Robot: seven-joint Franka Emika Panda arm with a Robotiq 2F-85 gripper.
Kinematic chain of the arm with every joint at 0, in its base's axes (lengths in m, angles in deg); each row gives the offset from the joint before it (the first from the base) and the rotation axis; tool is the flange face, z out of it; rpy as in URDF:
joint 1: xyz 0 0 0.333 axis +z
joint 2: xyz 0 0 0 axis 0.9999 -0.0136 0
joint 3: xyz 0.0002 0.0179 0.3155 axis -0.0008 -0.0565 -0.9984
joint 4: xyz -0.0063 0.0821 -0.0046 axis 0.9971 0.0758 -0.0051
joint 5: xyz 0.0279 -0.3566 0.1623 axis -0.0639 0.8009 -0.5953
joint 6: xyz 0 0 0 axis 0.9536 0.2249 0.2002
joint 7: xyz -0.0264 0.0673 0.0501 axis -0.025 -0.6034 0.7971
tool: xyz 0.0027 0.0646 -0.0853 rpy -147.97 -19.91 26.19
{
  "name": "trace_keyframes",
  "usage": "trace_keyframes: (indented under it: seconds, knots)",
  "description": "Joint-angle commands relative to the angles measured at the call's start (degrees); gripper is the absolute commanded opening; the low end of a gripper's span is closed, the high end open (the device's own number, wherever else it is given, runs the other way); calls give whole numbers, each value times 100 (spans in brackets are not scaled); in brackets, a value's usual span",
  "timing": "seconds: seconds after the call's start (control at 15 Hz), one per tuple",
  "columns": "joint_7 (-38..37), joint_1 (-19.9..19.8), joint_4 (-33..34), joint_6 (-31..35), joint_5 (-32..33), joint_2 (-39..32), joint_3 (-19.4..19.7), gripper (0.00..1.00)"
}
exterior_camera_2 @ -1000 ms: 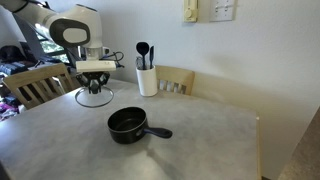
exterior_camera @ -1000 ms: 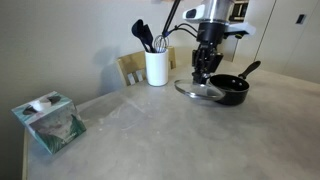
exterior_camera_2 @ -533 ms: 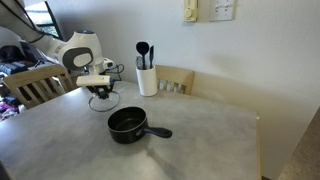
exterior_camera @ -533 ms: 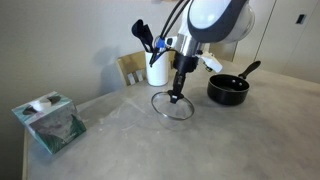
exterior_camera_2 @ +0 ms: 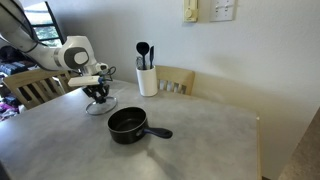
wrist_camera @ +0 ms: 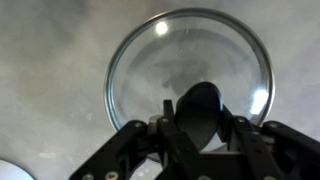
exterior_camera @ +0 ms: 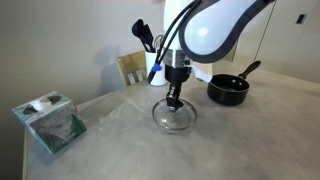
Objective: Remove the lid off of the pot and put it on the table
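Note:
Next, I let go of the glass lid on the grey table (exterior_camera: 178, 117) (wrist_camera: 190, 88) between the tissue box and the black pot.
The clear glass lid (exterior_camera: 176, 118) with its metal rim is level just at the table (exterior_camera: 120, 150), well apart from the pot. I cannot tell whether it touches the tabletop. My gripper (exterior_camera: 175, 101) is above it, shut on the black knob. In the wrist view the knob (wrist_camera: 200, 108) sits between my fingers, and the glass (wrist_camera: 190, 55) spreads beyond it over the grey table (wrist_camera: 50, 60). The black pot (exterior_camera: 228, 90) stands uncovered with its long handle pointing away. In an exterior view the lid (exterior_camera_2: 100, 106) lies behind the pot (exterior_camera_2: 128, 124), under my gripper (exterior_camera_2: 98, 96).
A white utensil holder (exterior_camera: 156, 68) with black utensils stands behind the lid and shows again in an exterior view (exterior_camera_2: 147, 80). A tissue box (exterior_camera: 48, 122) sits near the table's edge. Wooden chairs (exterior_camera_2: 176, 79) (exterior_camera_2: 30, 86) stand around the table.
My gripper has carried the lid away from the pot across the table and lowered it to the tabletop. The pot has not moved.

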Motion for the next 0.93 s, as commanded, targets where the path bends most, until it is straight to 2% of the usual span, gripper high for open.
trace_keyframes:
  seconds: [0.0,0.27,0.6,0.87]
  knots:
    - [-11,-64,400,-838,123,-74,-124,16]
    - [36,-58,485,-1355,63,-120,-258,16]
    - [-174,43,359,-892,107,-324,-309,16]
    - [-77,-140,480,-642,127,-464,-189,16]
